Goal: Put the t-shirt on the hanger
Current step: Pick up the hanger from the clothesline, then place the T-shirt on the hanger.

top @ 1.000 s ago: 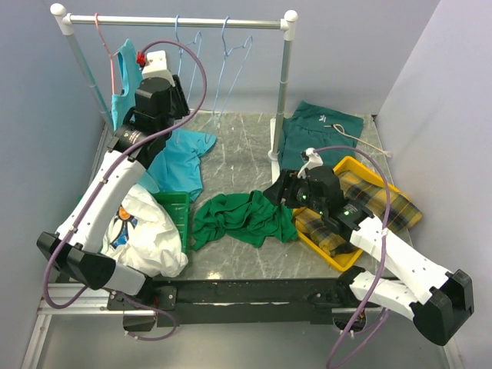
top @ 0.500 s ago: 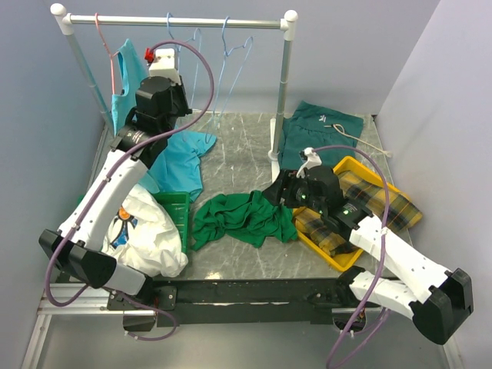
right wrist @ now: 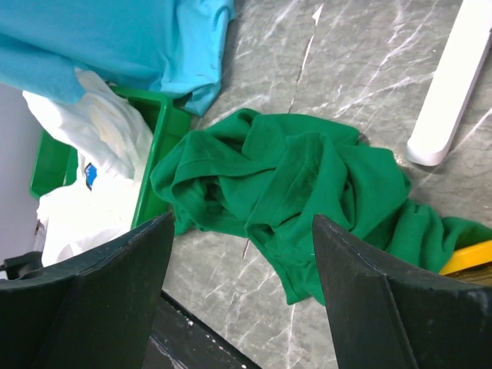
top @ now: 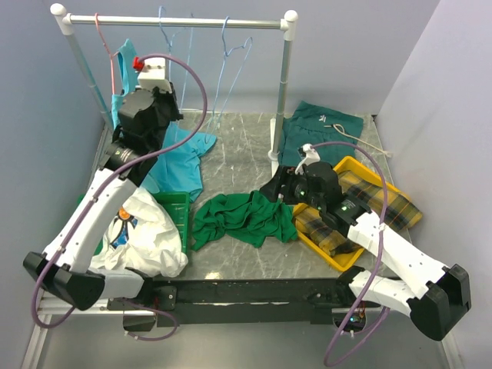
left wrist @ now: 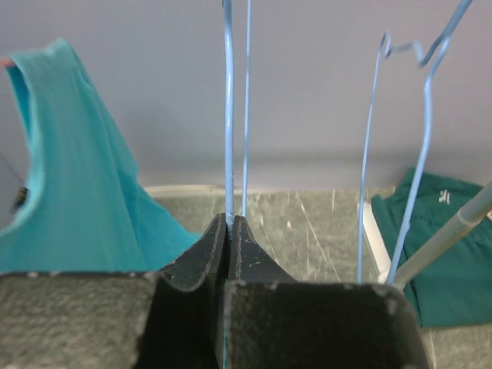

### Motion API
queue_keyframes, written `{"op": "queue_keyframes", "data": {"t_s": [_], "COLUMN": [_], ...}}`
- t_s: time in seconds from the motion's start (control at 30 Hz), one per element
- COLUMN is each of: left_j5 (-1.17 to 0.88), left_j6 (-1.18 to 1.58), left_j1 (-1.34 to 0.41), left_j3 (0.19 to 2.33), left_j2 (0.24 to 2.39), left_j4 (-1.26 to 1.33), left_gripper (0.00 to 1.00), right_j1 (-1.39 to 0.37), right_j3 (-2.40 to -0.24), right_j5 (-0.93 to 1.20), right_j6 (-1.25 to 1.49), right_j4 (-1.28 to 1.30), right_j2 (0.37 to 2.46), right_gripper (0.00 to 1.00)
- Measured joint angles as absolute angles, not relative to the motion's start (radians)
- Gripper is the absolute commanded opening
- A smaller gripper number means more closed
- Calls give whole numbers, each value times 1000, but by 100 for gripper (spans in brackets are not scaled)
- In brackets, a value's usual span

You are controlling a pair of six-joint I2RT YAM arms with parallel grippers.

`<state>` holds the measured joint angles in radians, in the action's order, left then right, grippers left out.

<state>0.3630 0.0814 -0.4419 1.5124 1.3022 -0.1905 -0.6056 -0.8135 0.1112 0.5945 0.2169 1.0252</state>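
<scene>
The robot's right gripper will next go to the green t-shirt's raised middle fold [top: 250,209] [right wrist: 302,198] and close there, so that the cloth can be lifted toward the hanger.
The green t-shirt [top: 242,217] lies crumpled on the marble table, spread below the right wrist camera [right wrist: 292,177]. My right gripper [top: 274,188] hovers over the t-shirt's right end, open, with nothing between its fingers [right wrist: 242,223]. My left gripper [left wrist: 229,221] is raised at the rack and shut on the thin wire of a light-blue hanger [left wrist: 228,115]. That hanger [top: 162,34] still hooks over the rail. In the top view the left wrist hides the fingertips.
A white rail [top: 177,21] carries a second blue hanger [top: 227,54], a pink hanger [top: 100,34] and a turquoise shirt [top: 181,154]. A green bin [top: 175,209] with white cloth [top: 150,234] sits left. A yellow tray [top: 361,165] with plaid fabric and a dark teal garment [top: 319,127] lie right.
The left gripper has closed on the blue hanger and shifted left, sliding its hook along the rail. The right gripper has opened a little wider and edged toward the t-shirt.
</scene>
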Motion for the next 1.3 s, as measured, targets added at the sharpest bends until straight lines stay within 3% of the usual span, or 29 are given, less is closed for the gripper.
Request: {"op": "queue_keyframes", "data": {"t_s": [0.4,0.87,1.03,1.2,1.3], "left_j5": [340,233,214,166,143], "left_j6": [47,154,170,170,175], "left_j1": [-442,-442,-442,-442,-442], "left_j3": [1429,1196,1086,1000,994], "left_j2": [1221,880,746,627,601], "left_j4": [-158,-292,-411,-558,-622], "left_gripper": [1,1,1,1,1], "right_j1": [-595,-608,-727,-829,-829], "right_j3": [-813,-715,-699,-703,-721], "right_j5": [104,104,11,-81,-133], "right_j6": [587,594,609,628,639], "right_j4": [216,186,194,194,202], "right_j2": [1007,963,959,1022,1105], "right_gripper": [82,78,73,53,47]}}
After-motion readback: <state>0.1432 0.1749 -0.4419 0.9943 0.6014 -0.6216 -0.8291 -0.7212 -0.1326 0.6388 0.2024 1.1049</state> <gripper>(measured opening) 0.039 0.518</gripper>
